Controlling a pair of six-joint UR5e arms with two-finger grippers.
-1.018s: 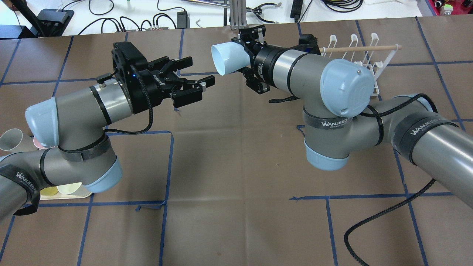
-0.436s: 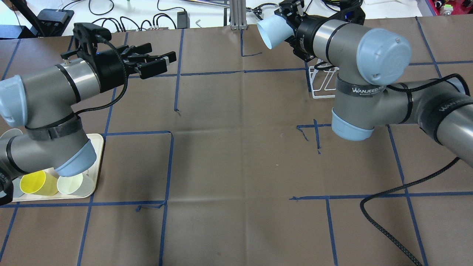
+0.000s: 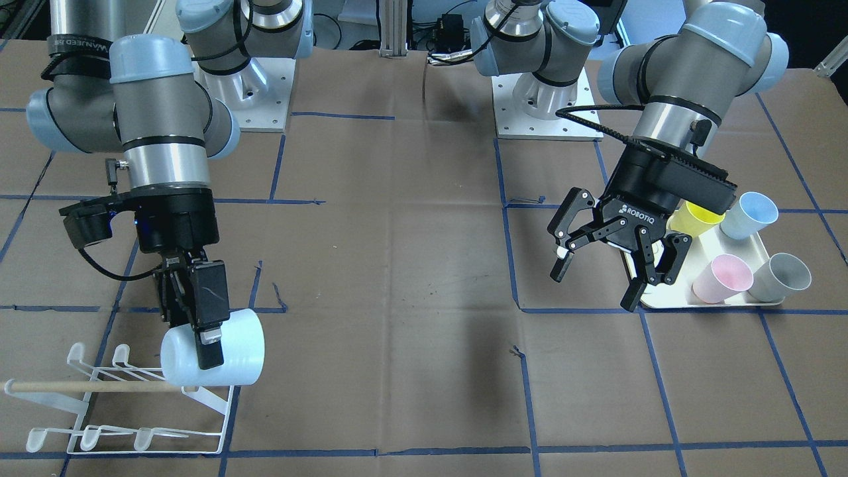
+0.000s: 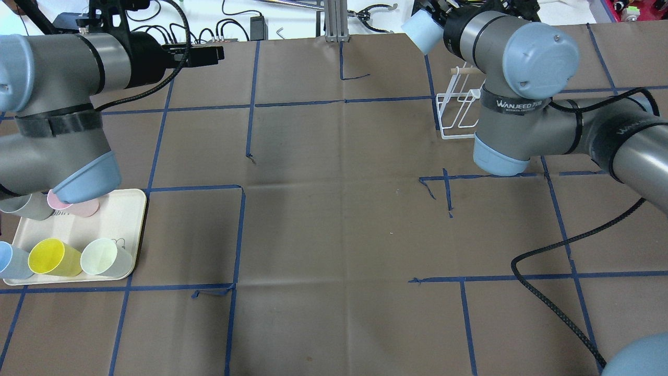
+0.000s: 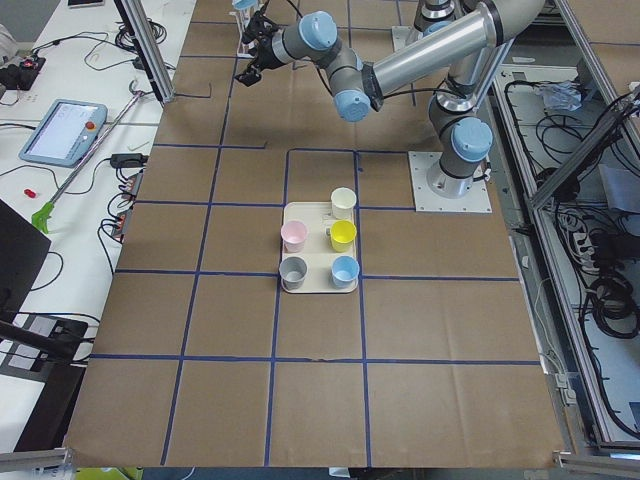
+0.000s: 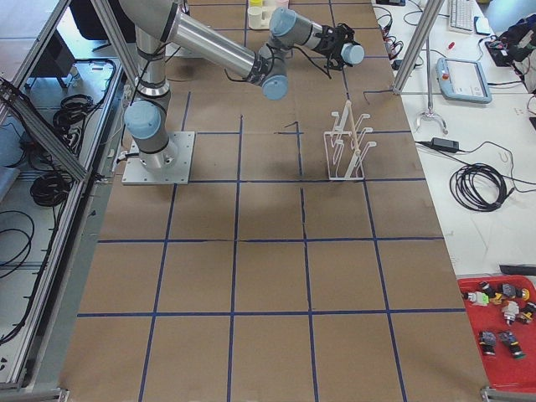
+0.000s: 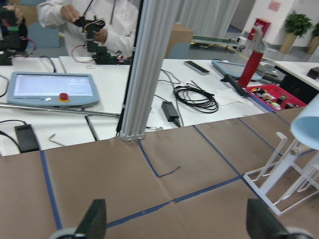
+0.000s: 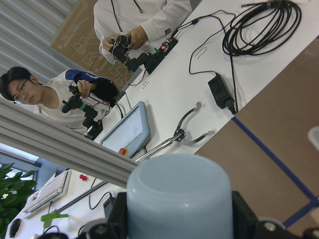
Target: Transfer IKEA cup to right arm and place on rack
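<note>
The robot's right gripper should release the pale blue cup on the front peg (image 3: 128,440) closest to the inner end of the white rack. The cup is still just above the rack's dowel.
A pale blue IKEA cup (image 3: 235,354) lies on its side in my right gripper (image 3: 207,344), which is shut on it. It hangs just above the wooden dowel of the white wire rack (image 3: 126,440), at the rack's inner end. In the overhead view the cup (image 4: 420,31) shows at the table's far edge, beyond the rack (image 4: 459,112). The right wrist view has the cup (image 8: 179,194) between the fingers, closed end toward the camera. My left gripper (image 3: 593,286) is open and empty, close to the tray. Its fingertips (image 7: 94,221) frame bare table.
A cream tray (image 4: 125,209) at the left holds several upright cups, among them a yellow cup (image 4: 49,257) and a pink cup (image 3: 719,278). A metal post (image 4: 334,21) stands at the table's far edge. People sit at a white bench beyond it.
The two arms have drawn apart. The right arm swung the cup from the table's middle out to the rack. The left gripper pulled back to the left, still open.
</note>
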